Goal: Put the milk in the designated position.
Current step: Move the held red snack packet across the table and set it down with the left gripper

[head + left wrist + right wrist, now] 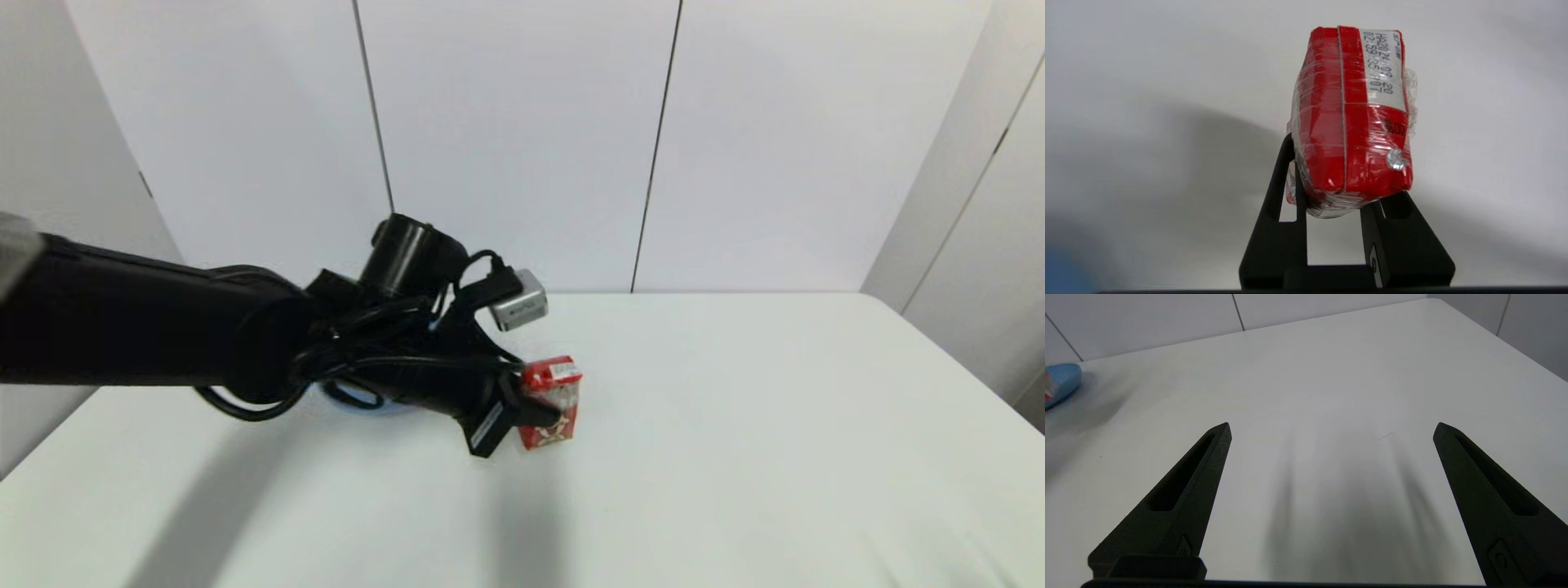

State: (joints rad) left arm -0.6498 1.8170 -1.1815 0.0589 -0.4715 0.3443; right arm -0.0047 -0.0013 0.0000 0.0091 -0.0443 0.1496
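I need to use my left gripper to set the milk down on the table (286, 368), in the spot between the blue plate and the side.
The milk (552, 402) is a small red carton held upright at about the table's middle, with a white label patch on top. My left gripper (529, 406) reaches in from the left and is shut on it. In the left wrist view the film-wrapped milk (1351, 114) sits clamped between the black fingers (1276, 220). Whether its base touches the tabletop I cannot tell. No mark shows the designated position on the white tabletop (735, 408). My right gripper (1331, 430) hovers open over bare table, out of the head view.
A round blue plate (359, 407) lies mostly hidden under my left arm, just left of the milk; its rim also shows in the right wrist view (1061, 381). White wall panels stand behind the table's far edge (735, 292).
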